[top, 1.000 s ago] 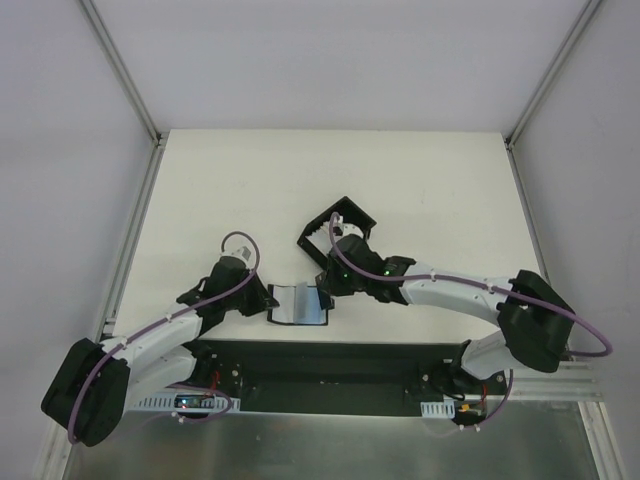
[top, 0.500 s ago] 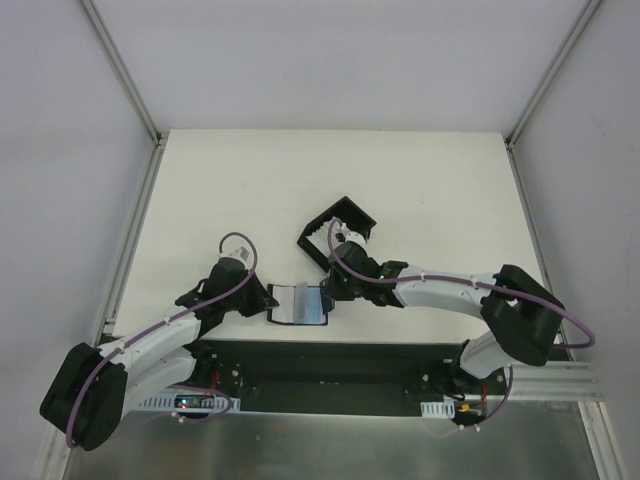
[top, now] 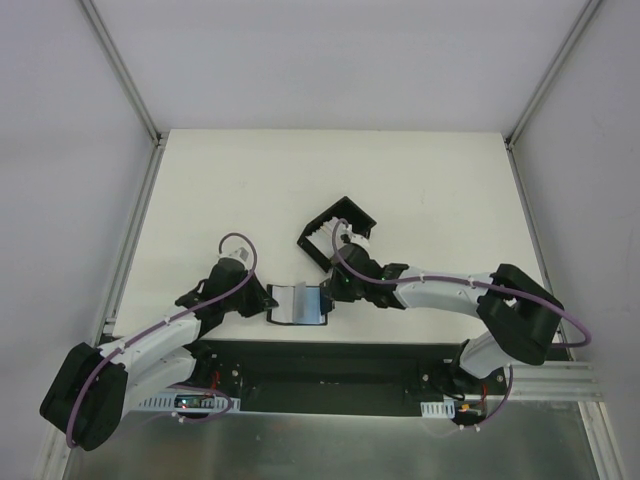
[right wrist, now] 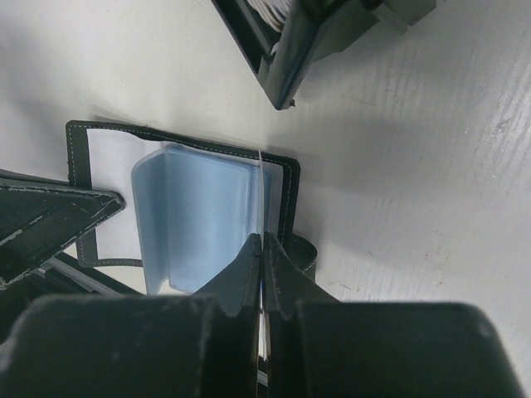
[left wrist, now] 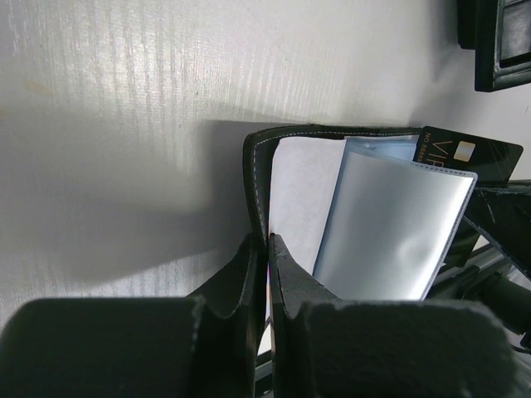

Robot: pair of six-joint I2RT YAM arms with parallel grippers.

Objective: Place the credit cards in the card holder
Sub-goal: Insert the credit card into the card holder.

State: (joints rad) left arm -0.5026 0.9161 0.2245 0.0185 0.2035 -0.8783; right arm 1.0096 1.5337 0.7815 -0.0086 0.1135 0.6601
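With the sleeves covering the credit card, my left gripper should open and retake the card holder's leather edge [left wrist: 255, 184] once my right gripper turns the sleeves toward it.
The card holder [top: 298, 303] lies open near the table's front edge, black with bluish clear sleeves [left wrist: 390, 224]. My left gripper [left wrist: 267, 239] is shut on its left leather edge [left wrist: 253, 178]. My right gripper [right wrist: 261, 239] is shut on a credit card [right wrist: 262, 186], which I see edge-on as a thin pale line at the sleeves' right side. In the left wrist view that card's corner [left wrist: 469, 155] shows a dark printed face with a pale chip, sticking out behind the sleeve. In the top view the two grippers [top: 270, 298] [top: 326, 295] flank the holder.
A black walled tray [top: 318, 228] stands tilted just behind the card holder, close to my right wrist; pale cards [right wrist: 270, 10] show inside it. The table's front edge and the black base rail [top: 330, 360] lie right below the holder.
My right wrist has shifted slightly and its arm has swung a little. The card holder and my left arm have stayed put.
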